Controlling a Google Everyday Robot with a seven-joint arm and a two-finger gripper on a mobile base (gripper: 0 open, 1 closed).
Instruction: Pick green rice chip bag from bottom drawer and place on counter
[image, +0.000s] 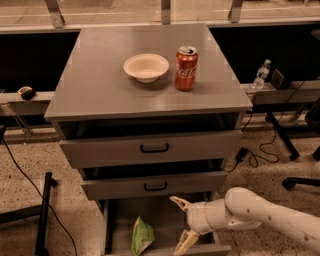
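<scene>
The robot's gripper will next move to the middle of the green rice chip bag (142, 236) in the open bottom drawer and close there.
The green rice chip bag (142, 236) lies in the left part of the open bottom drawer (116, 220), at the bottom edge of the camera view. My gripper (181, 224) hangs over the right part of that drawer, to the right of the bag and apart from it. Its two tan fingers (178, 203) are spread wide and hold nothing. The white arm comes in from the lower right. The counter (100, 85) is the grey top of the cabinet above.
A white bowl (146, 66) and a red soda can (186, 68) stand on the counter. The two upper drawers with black handles (154, 148) are partly pulled out above the gripper. A water bottle (260, 74) stands at the right; cables and stand legs lie on the floor.
</scene>
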